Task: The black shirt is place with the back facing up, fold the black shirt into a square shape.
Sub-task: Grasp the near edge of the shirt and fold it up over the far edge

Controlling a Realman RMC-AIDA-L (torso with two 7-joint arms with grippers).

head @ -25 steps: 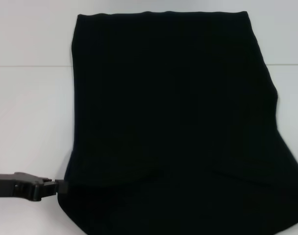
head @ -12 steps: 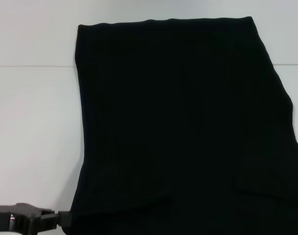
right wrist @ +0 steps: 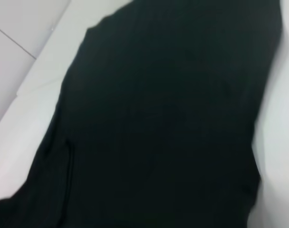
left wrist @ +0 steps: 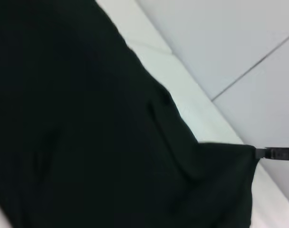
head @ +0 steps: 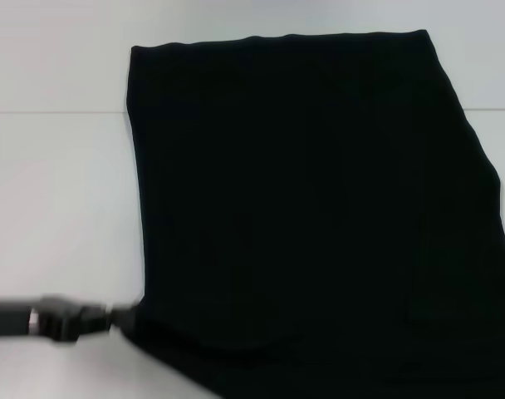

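Observation:
The corner on the black shirt [head: 140, 89] that my left gripper holds, now pulled up off the table, will be let go just short of the shirt's far corner there.
The black shirt [head: 302, 208] lies spread over the white table [head: 53, 208] and fills most of the head view. At its near left corner, my left gripper [head: 120, 317] is shut on the edge of the fabric, which is pulled up off the table there. My right gripper is outside the head view. In the left wrist view a small far gripper [left wrist: 258, 153], my right one, pinches a shirt [left wrist: 87, 133] corner drawn out to a point. The right wrist view shows only the shirt [right wrist: 173, 123] stretching away.
Bare white table lies left of the shirt and along its far edge [head: 277, 17]. A thin seam line [head: 53, 111] crosses the table surface at the far left.
My left gripper rose and moved farther in, carrying the shirt's near left corner with it. The near hem has risen off the table.

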